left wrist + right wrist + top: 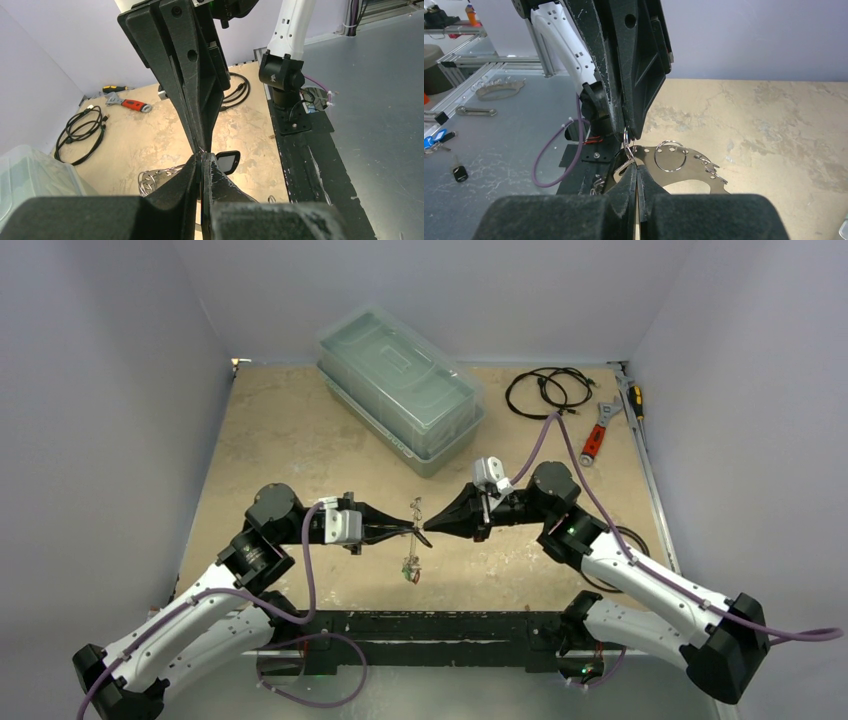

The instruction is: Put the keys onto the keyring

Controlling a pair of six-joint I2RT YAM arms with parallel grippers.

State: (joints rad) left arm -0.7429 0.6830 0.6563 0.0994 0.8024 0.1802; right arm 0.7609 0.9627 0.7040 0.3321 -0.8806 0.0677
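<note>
The small split ring is above my shut right gripper at the plate's edge, so I need to open that gripper and take the ring close to my left gripper's tip [626, 143].
My two grippers meet tip to tip above the table's near middle. My right gripper [432, 527] [636, 167] is shut at a small split ring in front of the keyring [694, 162], a flat silver plate with rim holes and a split ring [670, 155] through it. My left gripper [410, 528] [202, 156] is shut on a small split ring [626, 137] at the plate's rim. What lies between its pads is hidden. A black key head [226, 161] sticks out beside its tip. Keys with red and green tags [410, 571] hang below the grippers. The plate also shows in the left wrist view [150, 181].
A clear lidded plastic box [400, 390] stands at the back middle. A coiled black cable [545, 390], a red-handled wrench [594, 442] and a screwdriver [634, 400] lie at the back right. Another cable loop [622, 540] lies beside the right arm.
</note>
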